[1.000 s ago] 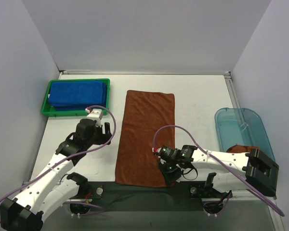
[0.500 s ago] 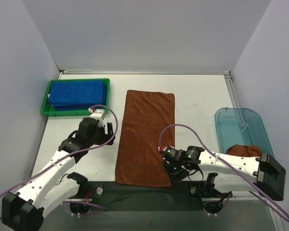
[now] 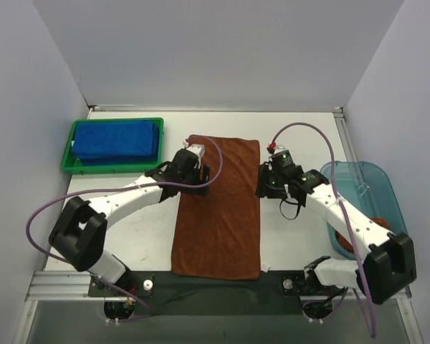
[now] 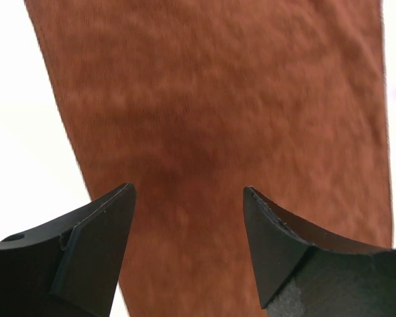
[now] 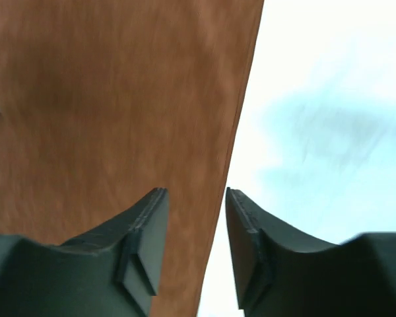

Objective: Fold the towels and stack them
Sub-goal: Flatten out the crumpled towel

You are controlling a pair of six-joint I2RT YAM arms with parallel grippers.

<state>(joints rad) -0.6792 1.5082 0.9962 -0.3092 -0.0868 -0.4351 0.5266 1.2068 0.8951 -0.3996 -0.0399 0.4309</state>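
Observation:
Next, I move my left gripper to the brown towel's far corner (image 3: 190, 137) nearest the green tray and close it there.
A rust-brown towel (image 3: 218, 204) lies flat and lengthwise in the middle of the table. Folded royal blue towels (image 3: 117, 139) are stacked in the green tray (image 3: 67, 155) at the back left. My left gripper (image 3: 202, 175) hovers open over the brown towel's left side, in its far half; in the left wrist view the cloth (image 4: 218, 105) fills the space under the left gripper (image 4: 188, 198). My right gripper (image 3: 265, 183) is open above the towel's right edge; in the right wrist view that towel (image 5: 119, 99) runs between the fingers of the right gripper (image 5: 196, 201). Neither holds anything.
A translucent teal bin (image 3: 358, 188) stands at the right edge with a bit of brown cloth (image 3: 342, 241) in it, partly behind my right arm. White walls close the table at the back and sides. Purple cables loop over both arms.
Both arms have swung to the towel's far half, the left from the bare table onto the left side, the right from the near end to the right edge. The right gripper's jaws have opened.

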